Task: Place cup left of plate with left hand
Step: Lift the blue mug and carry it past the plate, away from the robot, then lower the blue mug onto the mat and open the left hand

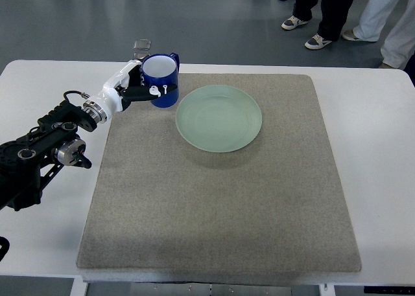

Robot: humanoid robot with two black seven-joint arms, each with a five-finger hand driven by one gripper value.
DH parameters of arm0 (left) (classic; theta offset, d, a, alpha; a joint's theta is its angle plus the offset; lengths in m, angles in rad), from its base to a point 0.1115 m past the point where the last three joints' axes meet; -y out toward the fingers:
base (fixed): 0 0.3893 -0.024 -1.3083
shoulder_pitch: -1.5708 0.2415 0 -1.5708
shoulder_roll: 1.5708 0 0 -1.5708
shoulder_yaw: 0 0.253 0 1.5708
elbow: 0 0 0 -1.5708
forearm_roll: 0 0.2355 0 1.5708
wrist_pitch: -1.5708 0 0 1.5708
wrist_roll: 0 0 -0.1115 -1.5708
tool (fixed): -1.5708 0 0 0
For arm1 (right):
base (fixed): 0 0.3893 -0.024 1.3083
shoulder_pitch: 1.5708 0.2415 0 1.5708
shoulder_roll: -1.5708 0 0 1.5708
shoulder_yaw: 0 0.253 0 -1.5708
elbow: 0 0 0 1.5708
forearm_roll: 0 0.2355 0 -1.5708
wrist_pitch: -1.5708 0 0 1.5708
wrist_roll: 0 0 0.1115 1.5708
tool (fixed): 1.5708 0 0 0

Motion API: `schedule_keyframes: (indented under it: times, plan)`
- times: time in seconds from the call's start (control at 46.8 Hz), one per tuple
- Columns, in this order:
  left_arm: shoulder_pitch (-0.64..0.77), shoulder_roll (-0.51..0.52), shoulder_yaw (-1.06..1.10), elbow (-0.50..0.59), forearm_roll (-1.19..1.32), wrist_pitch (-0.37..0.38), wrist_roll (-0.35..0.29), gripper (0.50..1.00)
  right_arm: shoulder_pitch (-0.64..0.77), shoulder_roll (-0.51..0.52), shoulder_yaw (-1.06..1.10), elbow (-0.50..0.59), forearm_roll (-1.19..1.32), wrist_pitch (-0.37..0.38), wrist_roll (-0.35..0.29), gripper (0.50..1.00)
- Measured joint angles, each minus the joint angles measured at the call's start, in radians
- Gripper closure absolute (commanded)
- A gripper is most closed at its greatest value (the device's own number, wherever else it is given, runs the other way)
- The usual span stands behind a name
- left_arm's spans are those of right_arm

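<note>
I need to use my left gripper to set the dark blue cup down on the grey mat's far corner (pixel 146 112), near the edge of the white table.
A dark blue cup (pixel 162 79) with a white inside is held upright in my left hand above the far left part of the grey mat (pixel 220 199). My left hand (pixel 144 85) is curled around its left side, black fingers (pixel 157 89) lying on the cup's wall. A pale green plate (pixel 219 118) rests on the mat just right of the cup, with a narrow gap between them. The left arm (pixel 45 147) reaches in from the left edge. No right arm shows.
The white table (pixel 382 173) surrounds the mat on every side but the near one, where the mat reaches over the edge. A small clear object (pixel 142 45) lies at the table's far edge behind the cup. Several people's legs and shoes (pixel 318 40) stand beyond the table at the top right.
</note>
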Motion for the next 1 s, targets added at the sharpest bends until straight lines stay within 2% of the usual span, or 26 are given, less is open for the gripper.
schedule_keyframes:
  times: [0.171,0.427,0.811,1.003]
  plan:
    - [0.003,0.001,0.000,0.049,-0.002,0.000,-0.064,0.718,0.000,0.000,0.000,0.000,0.000,0.000,0.000,0.568]
    - [0.010,-0.007,0.005,0.094,-0.002,-0.006,-0.108,0.716,0.000,0.000,0.000,0.000,0.001,0.000,0.000,0.568]
    - [0.015,-0.035,0.019,0.142,0.000,-0.001,-0.113,0.712,0.000,0.000,0.000,0.000,0.001,0.000,0.000,0.568]
    - [0.015,-0.042,0.017,0.143,-0.001,0.005,-0.113,0.656,0.000,0.000,0.000,0.000,0.000,0.000,-0.001,0.568]
